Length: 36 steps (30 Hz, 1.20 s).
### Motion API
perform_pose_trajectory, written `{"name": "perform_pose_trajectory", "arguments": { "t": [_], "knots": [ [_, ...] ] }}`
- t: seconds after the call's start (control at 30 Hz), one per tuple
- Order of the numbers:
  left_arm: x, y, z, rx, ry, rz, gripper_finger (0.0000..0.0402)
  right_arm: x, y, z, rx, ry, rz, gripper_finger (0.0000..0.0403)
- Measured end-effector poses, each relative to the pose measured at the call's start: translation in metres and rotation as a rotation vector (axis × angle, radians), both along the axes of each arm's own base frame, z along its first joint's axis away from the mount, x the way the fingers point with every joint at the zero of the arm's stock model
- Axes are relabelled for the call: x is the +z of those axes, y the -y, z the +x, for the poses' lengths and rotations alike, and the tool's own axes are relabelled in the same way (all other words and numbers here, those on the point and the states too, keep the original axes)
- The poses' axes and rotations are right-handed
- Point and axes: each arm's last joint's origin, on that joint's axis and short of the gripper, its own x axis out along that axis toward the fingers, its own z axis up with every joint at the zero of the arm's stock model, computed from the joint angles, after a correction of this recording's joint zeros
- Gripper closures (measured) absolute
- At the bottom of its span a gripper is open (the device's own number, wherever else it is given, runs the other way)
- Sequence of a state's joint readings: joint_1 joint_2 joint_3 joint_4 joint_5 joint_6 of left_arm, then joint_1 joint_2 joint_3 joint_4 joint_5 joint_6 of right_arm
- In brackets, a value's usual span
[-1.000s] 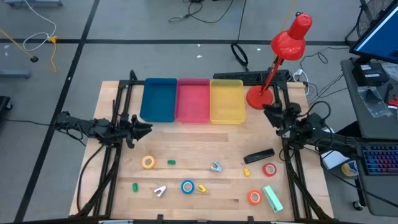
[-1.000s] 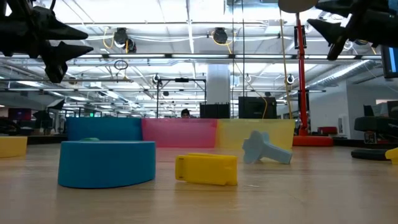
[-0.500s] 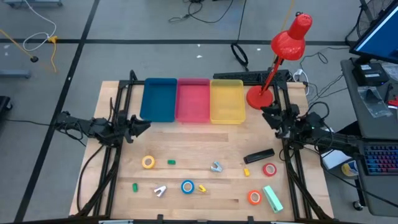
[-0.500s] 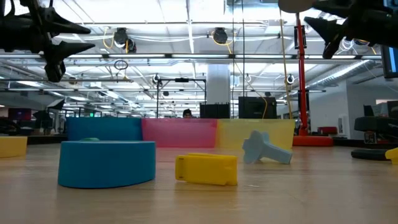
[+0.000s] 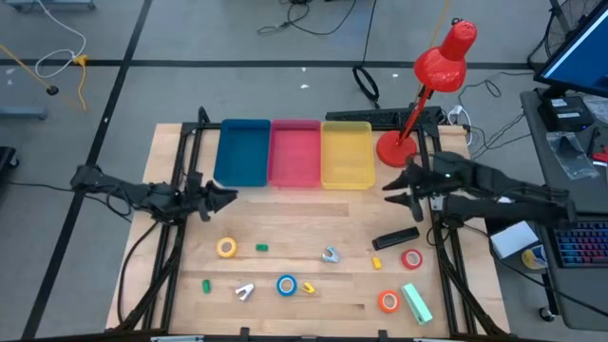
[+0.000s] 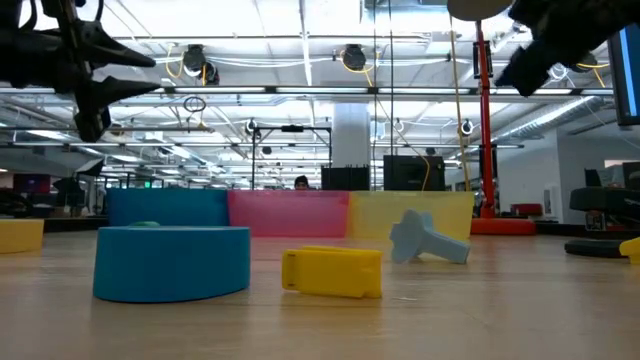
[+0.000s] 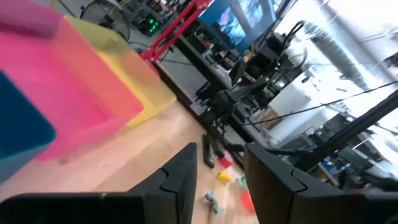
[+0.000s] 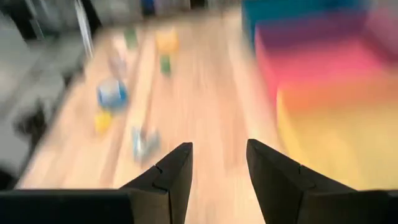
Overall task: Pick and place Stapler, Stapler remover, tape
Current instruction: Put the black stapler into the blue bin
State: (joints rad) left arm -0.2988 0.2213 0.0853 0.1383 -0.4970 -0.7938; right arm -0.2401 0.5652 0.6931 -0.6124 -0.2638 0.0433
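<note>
I move my right gripper to the black stapler next and close it on the stapler's end (image 5: pixel 411 233) nearest the red tape roll.
A black stapler (image 5: pixel 395 237) lies flat near the table's right edge, with a red tape roll (image 5: pixel 411 258) just in front of it. A green stapler (image 5: pixel 416 302) and an orange tape roll (image 5: pixel 389 301) lie at the near right corner. A grey stapler remover (image 5: pixel 330 255) sits mid-table and a white one (image 5: pixel 245 291) near the front. Blue tape (image 5: pixel 286 285) and yellow tape (image 5: pixel 226 248) lie flat. My left gripper (image 5: pixel 226 197) hovers open left of centre. My right gripper (image 5: pixel 394 185) hovers open in the air, beyond the black stapler.
Blue (image 5: pixel 241 152), pink (image 5: pixel 295 152) and yellow (image 5: pixel 347 154) bins stand side by side along the far edge. A red desk lamp (image 5: pixel 432 76) stands at the far right corner. Small green and yellow pieces (image 5: pixel 261 248) lie among the tapes. Bare wood lies between the bins and the objects.
My right arm has swung from the table's right edge toward the left, carrying its gripper out over the table beyond the black stapler. It is still in motion, since its wrist view is blurred. The objects on the table have stayed where they were.
</note>
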Motion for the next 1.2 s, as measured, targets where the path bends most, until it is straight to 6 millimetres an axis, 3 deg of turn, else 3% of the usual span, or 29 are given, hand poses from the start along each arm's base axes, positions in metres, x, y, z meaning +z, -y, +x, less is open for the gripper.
{"name": "perform_pose_trajectory", "arguments": {
  "t": [0.23, 0.43, 0.67, 1.0, 1.2],
  "knots": [
    [-0.005, 0.001, 0.004, 0.0, -0.051, 0.015, 0.027, 0.002, -0.002, 0.006, 0.026, -0.215, 0.054, 0.0242],
    [-0.005, 0.001, 0.005, 0.001, -0.057, 0.022, 0.027, -0.006, -0.01, 0.01, 0.093, -0.328, 0.112, 0.0197],
    [-0.005, 0.001, 0.005, 0.0, -0.064, 0.05, 0.027, -0.025, -0.022, 0.009, 0.179, -0.575, 0.154, 0.0156],
    [-0.005, 0.001, 0.005, 0.0, -0.071, 0.079, 0.027, -0.062, -0.027, 0.014, 0.22, -0.784, 0.153, 0.0149],
    [-0.005, 0.001, 0.005, 0.0, -0.07, 0.077, 0.027, -0.072, -0.027, 0.013, 0.211, -0.838, 0.166, 0.0149]
  ]
}}
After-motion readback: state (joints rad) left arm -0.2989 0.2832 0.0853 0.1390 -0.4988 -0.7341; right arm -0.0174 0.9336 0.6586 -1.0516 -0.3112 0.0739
